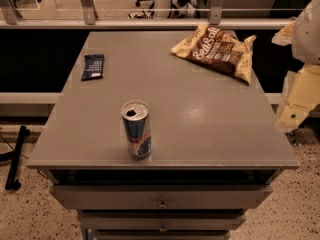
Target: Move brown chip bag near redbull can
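I will next move my gripper to the brown chip bag's end (242, 60) farthest from the dark blue packet and close it there.
The brown chip bag (216, 51) lies flat at the far right of the grey table top (200, 114), its white "Sea Salt" lettering facing up. The redbull can (136, 129) stands upright near the front edge, left of centre, its silver top and pull-tab hole showing. The two are far apart. My gripper (296, 104) is part of the cream-white arm at the right edge of the view. It hangs beside and past the table's right edge, right of and below the bag, touching nothing.
A small flat dark blue packet (93, 66) lies at the far left of the table. Drawers (161, 198) sit under the top at the front. A railing (150, 21) and office chair bases stand behind the table. A black stand (15, 156) is on the floor at left.
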`<state>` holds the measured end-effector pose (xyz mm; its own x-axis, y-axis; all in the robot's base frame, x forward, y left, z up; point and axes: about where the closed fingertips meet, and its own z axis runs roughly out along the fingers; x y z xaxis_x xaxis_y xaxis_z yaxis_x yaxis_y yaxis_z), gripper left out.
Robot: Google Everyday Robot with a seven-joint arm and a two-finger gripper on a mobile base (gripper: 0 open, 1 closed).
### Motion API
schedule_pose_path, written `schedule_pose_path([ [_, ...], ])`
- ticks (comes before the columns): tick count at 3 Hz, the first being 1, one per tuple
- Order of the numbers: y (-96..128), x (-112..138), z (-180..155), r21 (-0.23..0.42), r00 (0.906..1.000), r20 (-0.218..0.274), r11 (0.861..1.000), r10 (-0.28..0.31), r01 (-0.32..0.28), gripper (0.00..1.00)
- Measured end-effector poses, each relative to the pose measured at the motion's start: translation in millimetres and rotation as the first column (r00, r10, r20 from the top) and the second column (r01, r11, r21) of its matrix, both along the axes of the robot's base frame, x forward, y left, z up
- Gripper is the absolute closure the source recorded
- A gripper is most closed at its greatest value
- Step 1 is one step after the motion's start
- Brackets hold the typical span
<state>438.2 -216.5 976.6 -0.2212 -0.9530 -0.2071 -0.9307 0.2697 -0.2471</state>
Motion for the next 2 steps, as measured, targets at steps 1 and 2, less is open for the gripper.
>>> schedule_pose_path([
  [1,0.0,0.0,0.0,0.000,1.0000,0.000,1.000,0.000,0.000,0.00],
  [2,4.3,9.8,-14.0,0.044,0.9994,0.030,0.999,-0.018,0.016,0.00],
])
